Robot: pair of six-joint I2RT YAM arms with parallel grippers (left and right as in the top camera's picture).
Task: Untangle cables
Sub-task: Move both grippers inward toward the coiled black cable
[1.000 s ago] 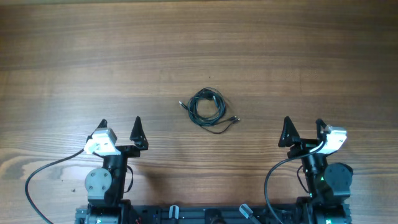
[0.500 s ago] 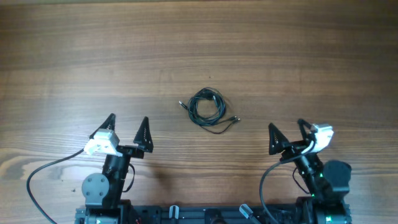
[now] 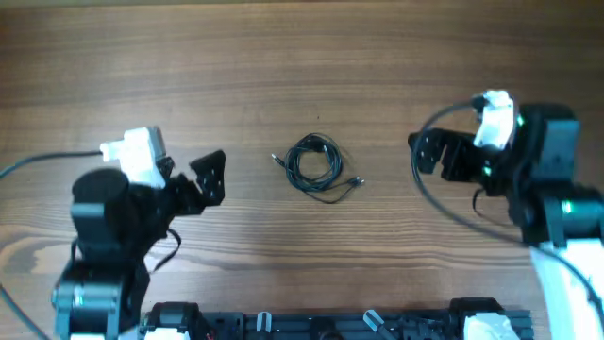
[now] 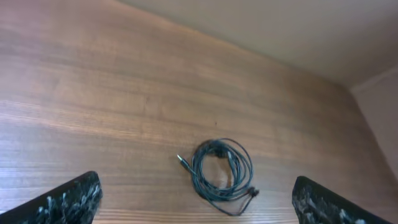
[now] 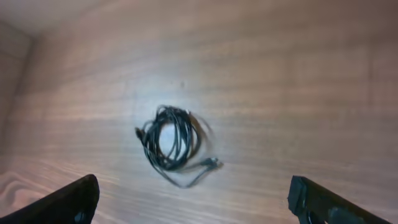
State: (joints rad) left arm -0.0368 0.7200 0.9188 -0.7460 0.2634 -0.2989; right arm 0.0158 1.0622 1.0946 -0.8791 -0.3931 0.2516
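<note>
The robot's right gripper will next go to the cables and close on the cable coil's side (image 3: 338,164) (image 5: 194,142) that faces it, beside the cable end with the plug there.
The cables (image 3: 315,163) lie as one small dark coil in the middle of the wooden table, with tiny plug ends poking out at its left and lower right. The coil shows in the left wrist view (image 4: 219,175) and, blurred, in the right wrist view (image 5: 172,143). My left gripper (image 3: 209,177) is open and empty, left of the coil and well apart from it; its fingertips frame the left wrist view (image 4: 199,202). My right gripper (image 3: 436,154) is open and empty, right of the coil, its fingertips wide apart in its own view (image 5: 193,199).
The wooden table (image 3: 302,66) stretches bare-grained behind and beside the coil. Thick black arm cables (image 3: 38,162) (image 3: 444,203) loop off the left arm and the right arm. The arm bases stand along the near edge (image 3: 321,326).
Both arms have risen and swung forward from the near edge towards the coil, one on each side. The coil has not moved.
</note>
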